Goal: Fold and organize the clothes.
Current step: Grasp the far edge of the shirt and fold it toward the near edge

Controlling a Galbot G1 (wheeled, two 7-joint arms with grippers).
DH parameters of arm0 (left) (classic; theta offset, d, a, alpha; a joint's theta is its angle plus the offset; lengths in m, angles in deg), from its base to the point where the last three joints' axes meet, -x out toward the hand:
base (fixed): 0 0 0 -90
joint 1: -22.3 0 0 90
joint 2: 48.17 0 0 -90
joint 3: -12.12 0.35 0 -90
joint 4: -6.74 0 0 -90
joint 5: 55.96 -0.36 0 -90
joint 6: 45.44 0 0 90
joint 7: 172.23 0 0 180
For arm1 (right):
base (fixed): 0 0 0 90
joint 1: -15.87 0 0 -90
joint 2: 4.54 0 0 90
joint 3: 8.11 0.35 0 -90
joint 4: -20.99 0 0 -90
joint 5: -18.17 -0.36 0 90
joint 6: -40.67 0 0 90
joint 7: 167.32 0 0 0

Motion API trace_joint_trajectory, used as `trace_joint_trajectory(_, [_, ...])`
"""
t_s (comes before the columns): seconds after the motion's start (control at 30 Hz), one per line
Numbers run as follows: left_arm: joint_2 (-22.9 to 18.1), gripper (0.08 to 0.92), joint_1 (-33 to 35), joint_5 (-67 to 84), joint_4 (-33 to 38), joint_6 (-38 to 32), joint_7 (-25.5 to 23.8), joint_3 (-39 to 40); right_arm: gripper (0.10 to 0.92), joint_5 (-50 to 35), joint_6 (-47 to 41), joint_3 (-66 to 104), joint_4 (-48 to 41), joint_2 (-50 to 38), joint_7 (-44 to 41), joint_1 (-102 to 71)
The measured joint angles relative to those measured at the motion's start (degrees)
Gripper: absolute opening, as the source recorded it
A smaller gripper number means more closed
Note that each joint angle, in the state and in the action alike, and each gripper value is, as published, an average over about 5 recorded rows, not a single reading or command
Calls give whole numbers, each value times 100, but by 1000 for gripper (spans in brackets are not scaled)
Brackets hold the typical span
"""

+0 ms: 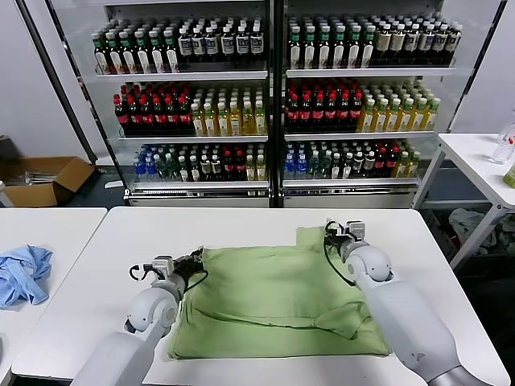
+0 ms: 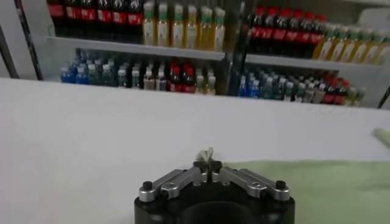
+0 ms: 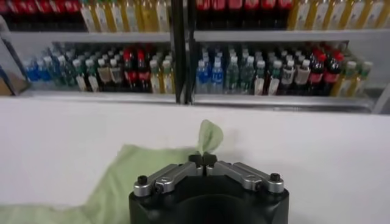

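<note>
The green shirt's far corner, now held low near the table surface, will be let go by my left gripper on the shirt's side edge [image 1: 193,300] opposite the folded sleeve.
The light green polo shirt [image 1: 273,301] lies partly folded on the white table, its collar and chest print hidden. My left gripper [image 1: 195,259] is at the shirt's far left corner, shut on a pinch of green fabric [image 2: 208,154]. My right gripper [image 1: 330,233] is at the shirt's far right corner, shut on a tab of the fabric [image 3: 209,135]. Both hold the far edge low, near the table surface. A folded sleeve [image 1: 342,315] lies over the near right part.
The white table [image 1: 241,225] has bare surface beyond the shirt. A light blue garment [image 1: 22,273] lies on a second table to the left. Drink coolers [image 1: 269,96] stand behind. Another white table [image 1: 483,161] is at the right, a cardboard box [image 1: 44,178] on the floor at left.
</note>
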Motion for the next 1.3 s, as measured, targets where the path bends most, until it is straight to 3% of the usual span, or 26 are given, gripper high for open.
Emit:
trace_joint_trajectory(0.77, [392,94,1520,302,1879,8,-121,-811,106,-145,-193,1730,2970,-688,186,-2586])
trace_joint_trajectory(1.07, [437,89,2159,34,2234,48,-267,-859,106,130,-217,2221,3496,-515,278,-3713])
trace_joint_trajectory(1.17, [406,118,2272,-152,2245,63,-320,-824,123,259,-222,2239,3516,-441,294,-3873])
trace_joint_trajectory(1.3, [349,219,2384,-468,2230,49,-369,-782,223,443,-223,2201,3543,-340,283,-4022])
